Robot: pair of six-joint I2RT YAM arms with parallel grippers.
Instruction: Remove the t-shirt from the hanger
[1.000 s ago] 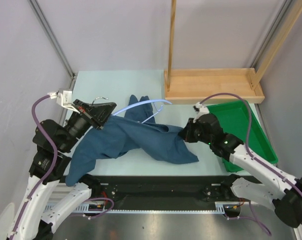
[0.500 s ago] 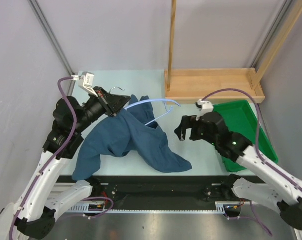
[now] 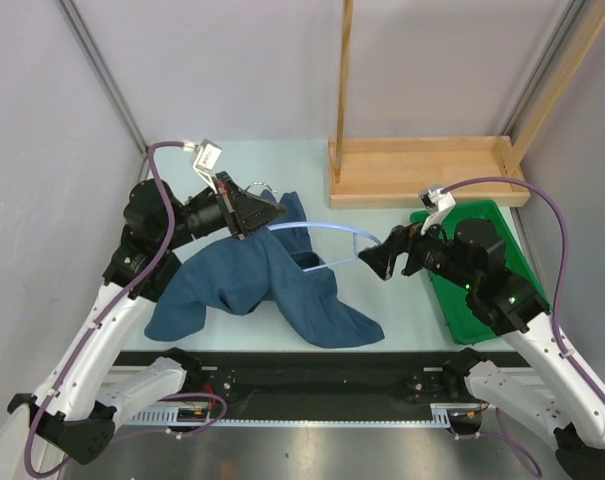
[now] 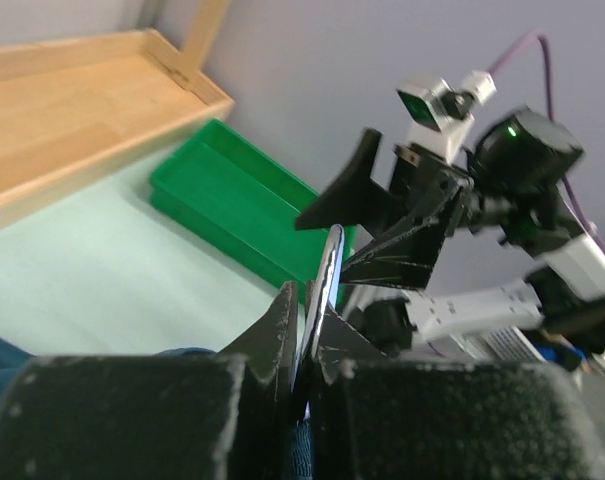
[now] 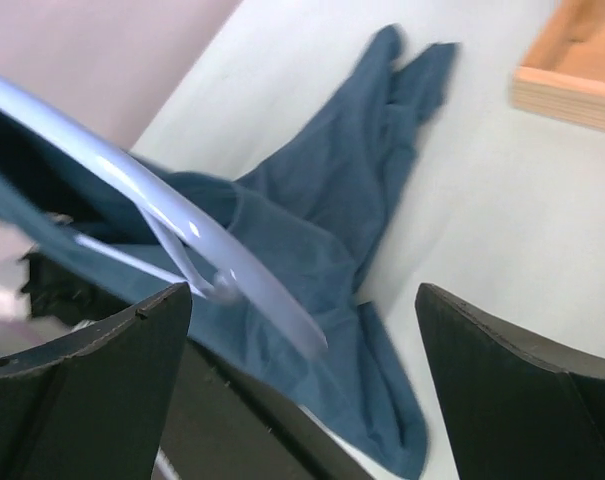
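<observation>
My right gripper is going to close on the bare end (image 3: 376, 239) (image 5: 300, 325) of the pale-blue hanger's arm, just past the short link to the hanger's lower bar.
The dark teal t-shirt (image 3: 252, 285) lies crumpled on the table, its upper part still draped up to the hanger. The pale-blue hanger (image 3: 327, 230) is held off the table, and its bare right arm sticks out of the cloth toward the right. My left gripper (image 3: 265, 214) is shut on the hanger near its hook; in the left wrist view the hanger's thin edge (image 4: 329, 268) runs up between the closed fingers. My right gripper (image 3: 378, 262) is open just past the hanger's tip. In the right wrist view the hanger's end (image 5: 187, 228) reaches between the spread fingers (image 5: 92, 385) above the t-shirt (image 5: 327, 225), touching neither.
A green tray (image 3: 497, 225) sits at the right, partly under my right arm. A wooden rack base (image 3: 427, 170) with upright posts stands at the back right. Grey walls close in on both sides.
My right gripper let go of the t-shirt, opened and rose. My left arm carried the hanger to the right; the shirt's right end dropped to the table.
</observation>
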